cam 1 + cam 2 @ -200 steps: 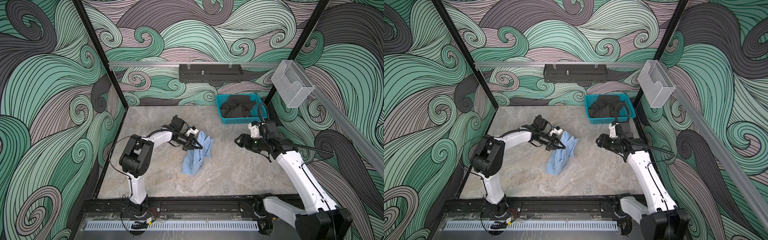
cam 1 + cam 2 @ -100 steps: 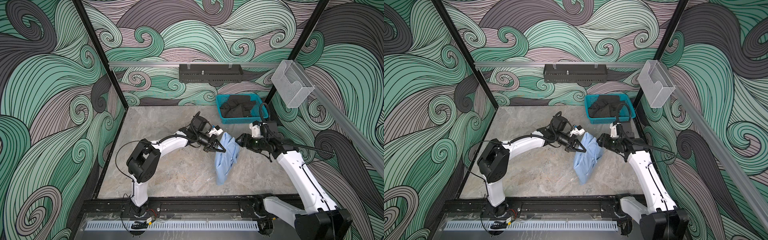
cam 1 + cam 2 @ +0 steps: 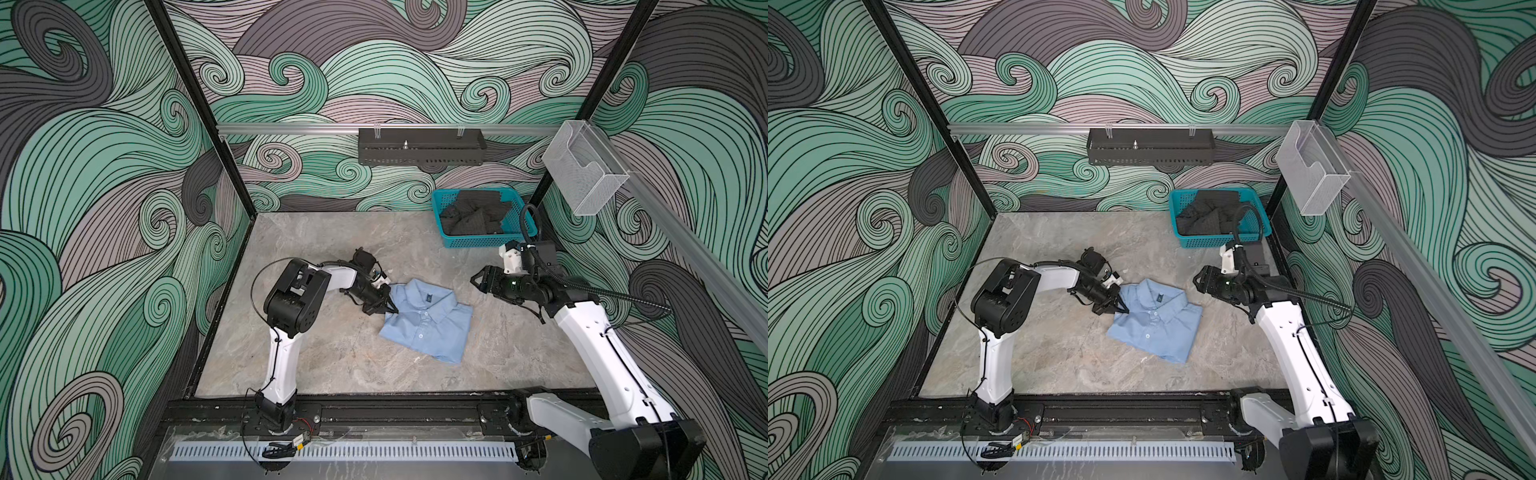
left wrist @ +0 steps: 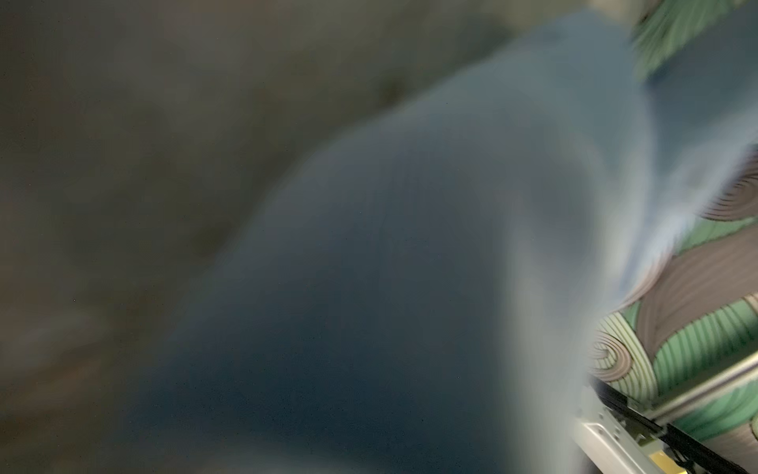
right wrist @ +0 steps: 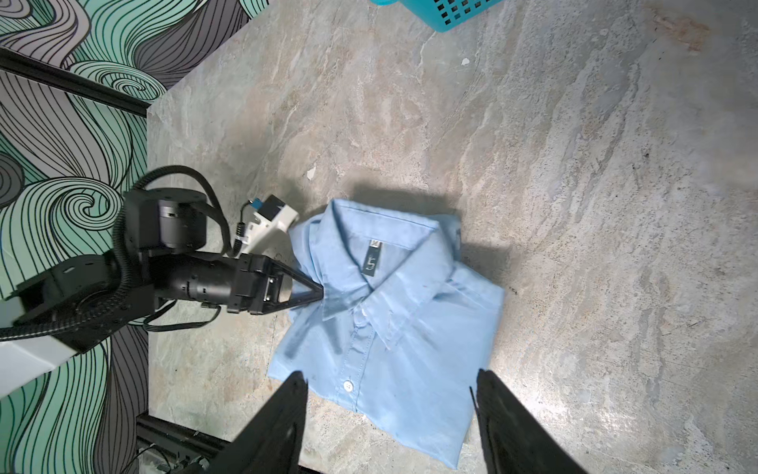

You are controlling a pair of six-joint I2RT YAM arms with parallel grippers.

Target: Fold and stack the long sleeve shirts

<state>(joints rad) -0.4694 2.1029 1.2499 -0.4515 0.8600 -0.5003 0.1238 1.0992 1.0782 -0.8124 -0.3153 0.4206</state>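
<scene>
The shirt lies at a slant while my left gripper pinches its side below the collar, so I should take the shirt's shoulder (image 5: 304, 238) and square the shirt with both grippers.
One light blue long sleeve shirt (image 3: 428, 322) (image 3: 1156, 324) lies folded on the stone table, collar up and button front showing. My left gripper (image 3: 392, 309) (image 3: 1124, 309) is shut on the shirt's edge beside the collar; the right wrist view shows this pinch by the left gripper (image 5: 320, 293) on the shirt (image 5: 393, 328). The left wrist view is filled by blurred blue cloth (image 4: 389, 246), and its jaws are hidden there. My right gripper (image 3: 476, 280) (image 3: 1198, 278) (image 5: 387, 375) hangs open, above and to the right of the shirt, holding nothing.
A teal mesh basket (image 3: 478, 241) (image 3: 1221, 241) (image 5: 447, 16) with dark clothes (image 3: 473, 216) stands at the back right corner. A black rack (image 3: 419, 145) hangs on the back wall and a clear bin (image 3: 582, 178) on the right rail.
The left gripper swung the hanging shirt from left of centre toward the right arm, then drew back left; the shirt now lies flat and folded. The right arm has hardly moved.
</scene>
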